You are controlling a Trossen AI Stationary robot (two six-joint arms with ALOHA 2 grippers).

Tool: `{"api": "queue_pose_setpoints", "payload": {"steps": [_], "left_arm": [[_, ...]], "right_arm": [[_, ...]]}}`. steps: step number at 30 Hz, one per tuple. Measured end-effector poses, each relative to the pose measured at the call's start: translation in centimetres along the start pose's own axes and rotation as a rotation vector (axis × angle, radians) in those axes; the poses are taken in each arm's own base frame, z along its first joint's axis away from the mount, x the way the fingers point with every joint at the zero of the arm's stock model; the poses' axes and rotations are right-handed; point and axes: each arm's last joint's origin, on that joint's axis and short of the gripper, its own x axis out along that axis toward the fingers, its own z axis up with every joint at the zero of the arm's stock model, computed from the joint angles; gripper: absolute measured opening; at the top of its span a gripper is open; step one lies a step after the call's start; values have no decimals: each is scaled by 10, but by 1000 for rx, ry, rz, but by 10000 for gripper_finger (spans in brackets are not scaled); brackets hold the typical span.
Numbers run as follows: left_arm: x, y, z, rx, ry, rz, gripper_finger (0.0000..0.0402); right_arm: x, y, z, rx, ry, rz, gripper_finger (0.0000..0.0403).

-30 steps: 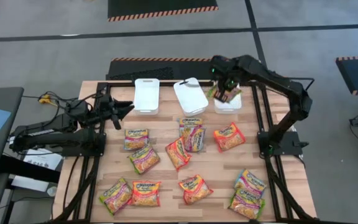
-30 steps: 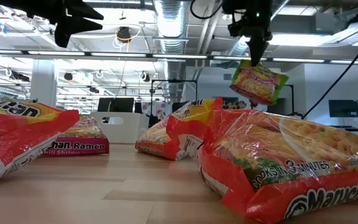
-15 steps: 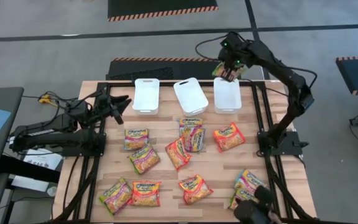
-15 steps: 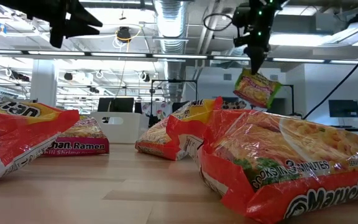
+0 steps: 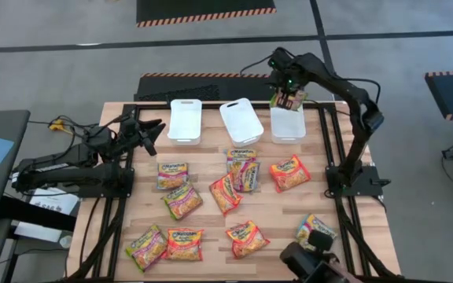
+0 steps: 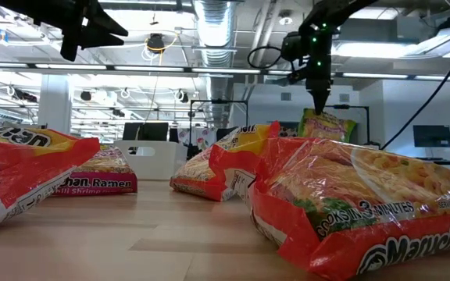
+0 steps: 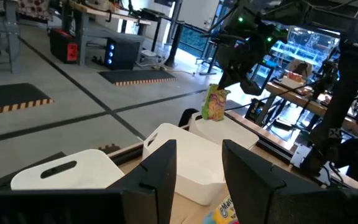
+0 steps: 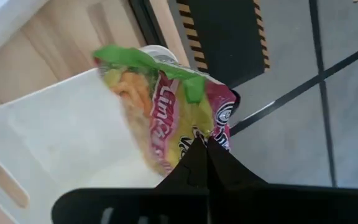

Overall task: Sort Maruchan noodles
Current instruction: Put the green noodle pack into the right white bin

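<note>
My right gripper is to release the green-pink noodle packet inside the far end of the white bin [image 5: 291, 108] [image 8: 146, 118] below it.
My right gripper [image 5: 287, 93] is shut on a green-pink Maruchan noodle packet [image 8: 160, 106], which hangs over the far end of the right white bin [image 5: 288, 126]. The packet [image 6: 326, 125] also shows in the low view and, as a small packet [image 7: 215, 103], in the left wrist view. Several more packets [image 5: 234, 185] lie flat on the wooden table [image 5: 211, 157]. My left gripper [image 5: 154, 130] waits open at the table's far left, with nothing between its fingers [image 7: 166, 168]. My right gripper pinches the packet's pink end edge [image 8: 211, 138] between its two shut fingers. The fingers [image 6: 318, 100] come from above, slanting down. The packet hangs below them, lifted clear of the table, over the bin's far rim [image 7: 229, 124].
Three white bins stand in a row at the far edge: left [image 5: 185, 120], middle [image 5: 241, 120] and right. A dark object [image 5: 313, 263] stands over the near right corner and hides part of the packets there. Black frame rails [image 5: 344, 204] run along both table sides.
My right gripper has carried the packet from over the right bin toward the table's far edge and then down, rolling its wrist, so the packet has turned and hangs lower. My left gripper has turned a little toward the far edge, staying in place.
</note>
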Motion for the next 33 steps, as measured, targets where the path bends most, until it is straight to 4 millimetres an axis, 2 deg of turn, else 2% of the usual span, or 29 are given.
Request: {"api": "queue_pose_setpoints", "payload": {"steps": [7,17,22,28,33], "left_arm": [[0,0,0,-1,0,-1,114],[0,0,0,-1,1,-6,114],[0,0,0,-3,1,-7,114],[0,0,0,-18,1,-7,114],[0,0,0,-18,1,-7,114]], "right_arm": [[9,4,4,-49,60,-22,4],[38,11,13,-127,166,-42,5],[45,13,14,-146,201,-44,5],[45,17,16,-154,194,-33,11],[43,20,18,-163,189,-31,42]]}}
